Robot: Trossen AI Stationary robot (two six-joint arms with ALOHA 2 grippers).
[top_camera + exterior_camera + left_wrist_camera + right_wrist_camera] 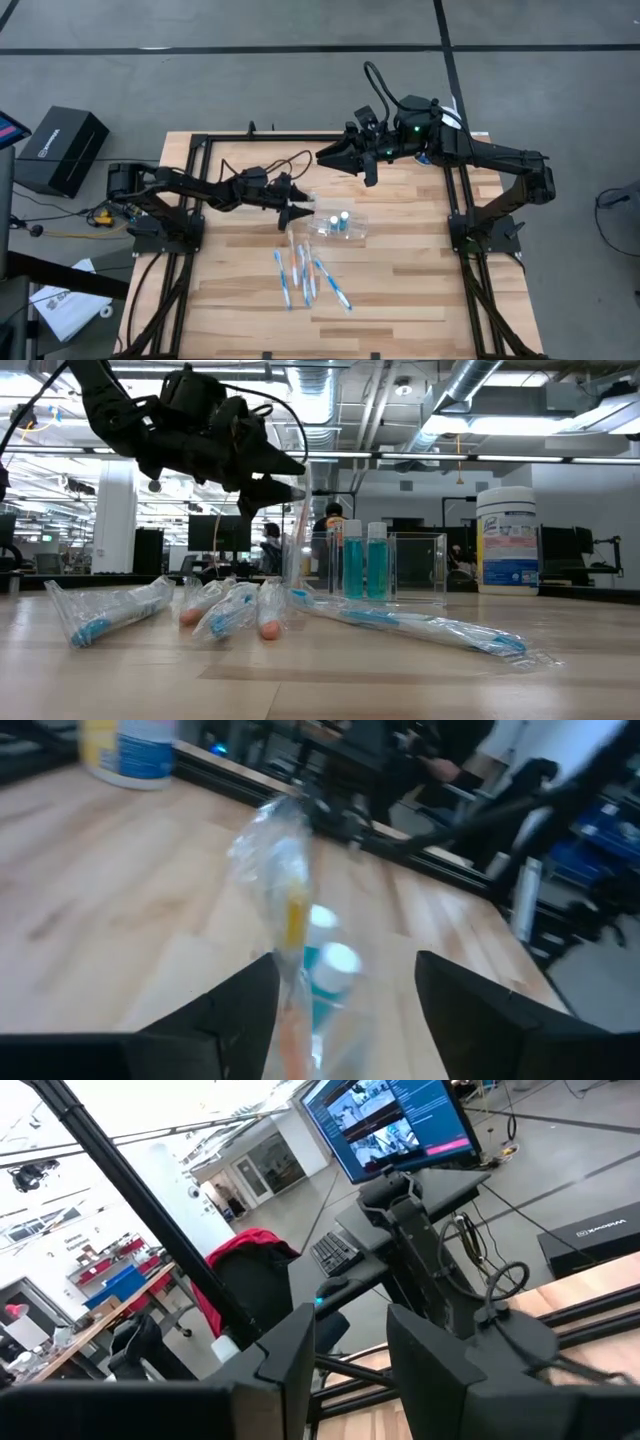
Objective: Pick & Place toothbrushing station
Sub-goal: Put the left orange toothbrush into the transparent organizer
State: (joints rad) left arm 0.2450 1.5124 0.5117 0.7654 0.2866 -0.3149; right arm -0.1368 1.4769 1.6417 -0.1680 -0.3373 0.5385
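Observation:
Next, my left gripper goes next to the lying orange toothbrush that is nearest my left arm and closes on the wrapped end (291, 238) toward the station.
The toothbrushing station (340, 224) is a clear plastic holder on the table's middle, with two blue white-capped bottles (363, 560) in it. My left gripper (304, 211) hovers open just left of it. A wrapped orange-handled toothbrush (291, 920) stands nearly upright between its fingers, in front of the bottles. In the low view this toothbrush (295, 545) has its lower end hidden behind the lying ones. My right gripper (328, 157) hangs high over the table's far part, open, with nothing between its fingers. My left gripper has its open fingers on either side of the upright wrapped toothbrush. The clear wrapper (283, 982) runs close past one finger (235, 1015). I cannot tell whether they touch.
Several wrapped blue and orange toothbrushes (305, 275) lie on the wood nearer the front edge than the station. A white blue-labelled canister (507, 540) stands behind the station in the low view. A black frame (200, 140) borders the table's far and side edges.

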